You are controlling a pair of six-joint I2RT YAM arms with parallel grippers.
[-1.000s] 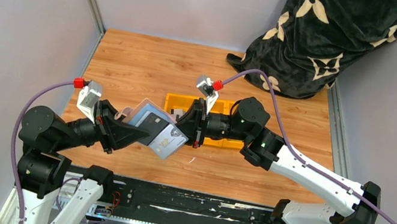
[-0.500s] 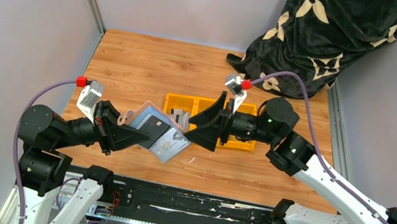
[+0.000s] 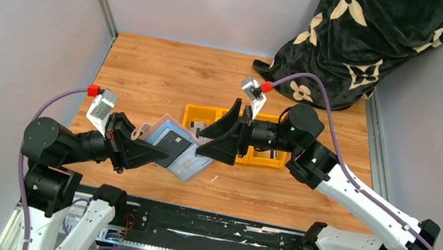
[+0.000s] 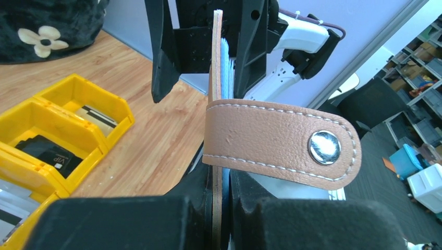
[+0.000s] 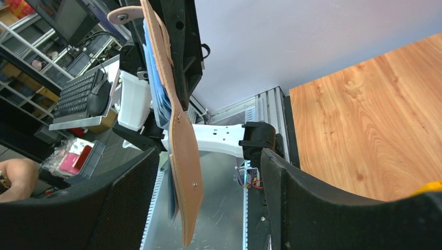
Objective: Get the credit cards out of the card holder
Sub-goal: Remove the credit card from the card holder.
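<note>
I should hold the card holder with my right gripper while my left gripper takes it at the tab (image 4: 215, 133), because the snap tab sticks out above my left gripper's fingers.
The card holder (image 3: 160, 130) hangs in the air, blue-grey inside and tan leather outside, with a snap tab (image 4: 281, 138). My left gripper (image 3: 137, 148) is shut on its near edge (image 4: 220, 205). Credit cards (image 3: 192, 163) sit in its slots, one dark and one light with print. My right gripper (image 3: 211, 135) is open at the holder's far edge. In the right wrist view the holder's lower edge (image 5: 186, 172) hangs between that gripper's (image 5: 208, 208) spread fingers (image 5: 125, 203), nearer the left one and touching neither.
Yellow bins (image 3: 266, 161) sit mid-table behind the grippers, with a black card (image 4: 49, 153) and other cards in them. A black flowered blanket (image 3: 369, 41) is heaped at the back right. Grey walls close in both sides.
The right gripper has opened, drawn back to the right, then come left again around the holder's far edge. The left gripper still holds the holder, slightly higher.
</note>
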